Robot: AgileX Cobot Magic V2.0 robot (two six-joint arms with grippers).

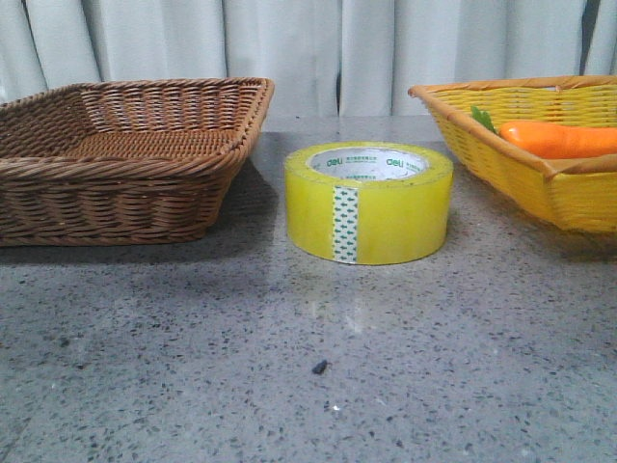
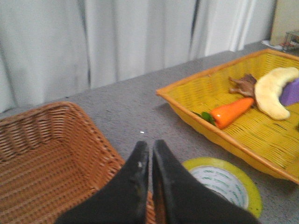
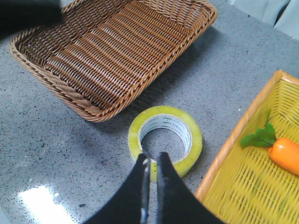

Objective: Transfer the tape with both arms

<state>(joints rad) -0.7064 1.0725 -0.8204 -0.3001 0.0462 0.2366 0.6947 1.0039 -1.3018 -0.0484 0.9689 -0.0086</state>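
Note:
The robot's left gripper should next move to the tape's rim (image 1: 427,182) (image 2: 253,198) on the side toward the yellow basket's near corner and close there.
The tape (image 1: 369,203) is a wide yellow roll with a white core. It lies flat on the grey table between two baskets. No gripper shows in the front view. My left gripper (image 2: 148,145) is shut with nothing in it, above the brown basket's corner, and the tape (image 2: 222,184) lies beside it on the table. My right gripper (image 3: 152,156) is shut and empty. It hangs over the near rim of the tape (image 3: 166,111), apart from it.
A brown wicker basket (image 1: 125,159) stands left of the tape. A yellow basket (image 1: 540,169) on the right holds an orange carrot (image 1: 559,138), a banana (image 2: 273,91) and other toys. A dark blurred shape (image 3: 28,14) sits over the brown basket's far corner.

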